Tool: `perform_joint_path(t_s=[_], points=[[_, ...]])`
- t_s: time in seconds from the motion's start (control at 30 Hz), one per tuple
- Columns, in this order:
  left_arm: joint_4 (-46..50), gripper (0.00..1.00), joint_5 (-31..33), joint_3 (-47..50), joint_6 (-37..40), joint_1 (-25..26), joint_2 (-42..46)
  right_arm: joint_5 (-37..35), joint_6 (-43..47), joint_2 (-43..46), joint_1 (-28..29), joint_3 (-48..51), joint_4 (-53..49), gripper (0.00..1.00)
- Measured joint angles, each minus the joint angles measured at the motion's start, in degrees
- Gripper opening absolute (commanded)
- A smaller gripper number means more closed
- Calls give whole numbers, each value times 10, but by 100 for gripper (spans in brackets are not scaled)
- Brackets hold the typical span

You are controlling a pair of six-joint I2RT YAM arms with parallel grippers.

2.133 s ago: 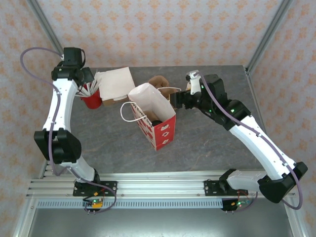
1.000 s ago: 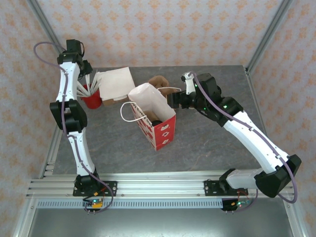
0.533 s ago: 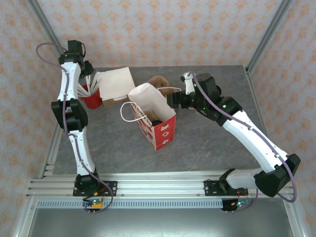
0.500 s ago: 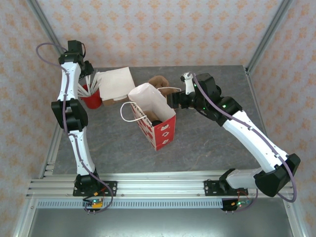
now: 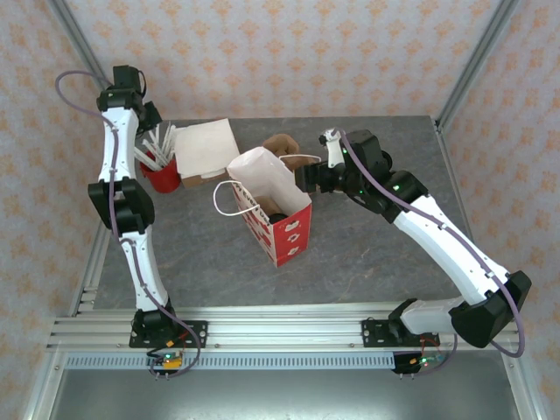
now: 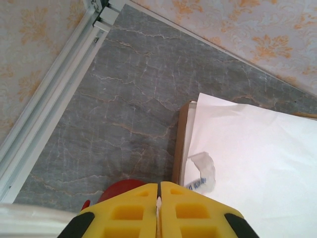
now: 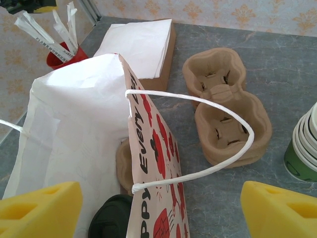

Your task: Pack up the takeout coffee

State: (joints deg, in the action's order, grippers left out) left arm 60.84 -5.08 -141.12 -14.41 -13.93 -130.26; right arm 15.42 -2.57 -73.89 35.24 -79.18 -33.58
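Observation:
I should release the thin white stick from my left gripper inside the paper bag (image 5: 263, 186), just behind the black lid.
The takeout coffee shows as a black lid (image 7: 111, 218) low inside the white and red paper bag (image 7: 148, 163), resting on a brown carrier; its green side is hidden. From above, the lid (image 5: 276, 216) is a dark spot in the bag (image 5: 273, 206). My right gripper (image 7: 158, 213) is open wide, its yellow fingers (image 7: 39, 208) on either side of the bag's right wall and white handle. From overhead it (image 5: 306, 179) sits at the bag's right rim. My left gripper (image 6: 159, 184) is shut on a thin white stick above the red cup (image 6: 121, 191) at the back left (image 5: 147, 118).
White napkins (image 5: 203, 144) lie on a brown board beside the red cup of sticks (image 5: 163, 175). A brown pulp carrier (image 7: 223, 109) lies behind the bag, and a stack of green cups (image 7: 302, 148) stands to its right. The frame rail (image 6: 44, 119) runs along the left table edge.
My left gripper has shifted only slightly above the red cup in the back left corner. The right gripper edged slightly closer to the bag's rim.

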Motion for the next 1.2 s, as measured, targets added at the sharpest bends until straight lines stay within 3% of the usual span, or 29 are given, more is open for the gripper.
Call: perform_joint_path(t_s=[0.43,0.57,0.67,0.77,0.9,1.03,1.2], points=[[-5,8,75,16,26,0,183,10,-5,8,0,0,0,84],[-7,5,75,17,26,10,235,-6,-11,15,0,0,-3,84],[-23,5,40,49,9,40,318,-23,-15,26,0,1,-3,84],[-57,5,-6,96,-18,102,416,-45,-19,41,0,1,-5,85],[-101,4,-61,148,-47,223,507,-85,-19,54,0,1,-18,86],[-132,4,-80,197,-59,324,537,-128,-19,70,-2,1,-41,86],[-136,3,-61,263,-41,423,518,-169,-19,104,-17,2,-62,86]])
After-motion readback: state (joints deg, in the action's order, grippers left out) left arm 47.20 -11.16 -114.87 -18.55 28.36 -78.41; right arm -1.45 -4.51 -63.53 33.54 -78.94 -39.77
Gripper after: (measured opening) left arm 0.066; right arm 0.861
